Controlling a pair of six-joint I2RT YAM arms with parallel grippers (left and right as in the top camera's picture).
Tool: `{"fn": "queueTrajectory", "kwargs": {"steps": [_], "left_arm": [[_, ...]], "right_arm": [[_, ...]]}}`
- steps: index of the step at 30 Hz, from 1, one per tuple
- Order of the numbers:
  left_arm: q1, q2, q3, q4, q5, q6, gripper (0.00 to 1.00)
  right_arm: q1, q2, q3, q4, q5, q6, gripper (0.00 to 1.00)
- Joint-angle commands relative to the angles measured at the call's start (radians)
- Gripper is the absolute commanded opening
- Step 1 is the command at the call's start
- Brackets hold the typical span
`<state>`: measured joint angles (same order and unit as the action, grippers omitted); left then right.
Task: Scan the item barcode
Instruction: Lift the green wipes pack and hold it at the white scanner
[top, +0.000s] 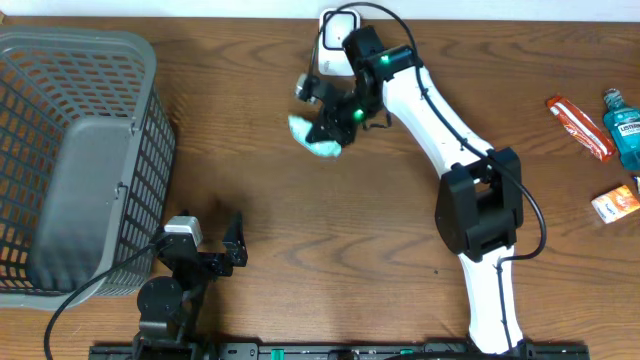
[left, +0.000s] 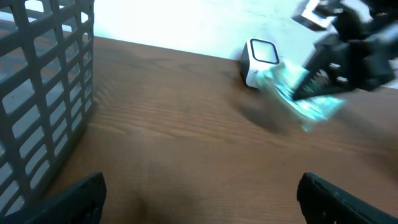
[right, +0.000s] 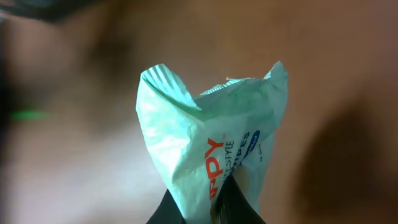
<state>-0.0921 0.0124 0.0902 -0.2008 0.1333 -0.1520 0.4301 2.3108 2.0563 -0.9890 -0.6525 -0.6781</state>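
Observation:
The robot's right gripper needs to set the pale green wipes packet down between the red toothpaste tube and the small orange box (top: 597, 182).
A pale green wipes packet (right: 211, 143) with orange and blue print hangs pinched in my right gripper (right: 208, 208), which is shut on its lower end. From overhead, the packet (top: 313, 140) is held above the table just in front of the white barcode scanner (top: 335, 42) at the back edge. In the left wrist view the packet (left: 298, 96) hangs tilted next to the scanner (left: 260, 61). My left gripper (top: 210, 238) rests open near the front left of the table, nothing between its fingers (left: 78, 199).
A grey plastic basket (top: 75, 150) fills the left side. At the far right lie a red toothpaste tube (top: 580, 128), a blue mouthwash bottle (top: 625, 128) and a small orange box (top: 615, 205). The right arm (top: 440, 130) stretches diagonally across the table.

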Motion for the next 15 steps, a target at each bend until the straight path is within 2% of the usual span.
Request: {"fn": "queueTrajectory", "kwargs": {"steps": [1,9,15], "left_arm": [[0.005,-0.002,-0.025,-0.006,0.016,0.013,0.98],[0.005,-0.002,-0.025,-0.006,0.016,0.013,0.98],[0.005,-0.002,-0.025,-0.006,0.016,0.013,0.98]], "right_arm": [[0.0,-0.021,0.003,0.118,0.271,0.054,0.01],[0.003,-0.009,0.003,0.503,0.51,0.063,0.01],[-0.003,0.044,0.003,0.808,0.592,0.055,0.01]]}}
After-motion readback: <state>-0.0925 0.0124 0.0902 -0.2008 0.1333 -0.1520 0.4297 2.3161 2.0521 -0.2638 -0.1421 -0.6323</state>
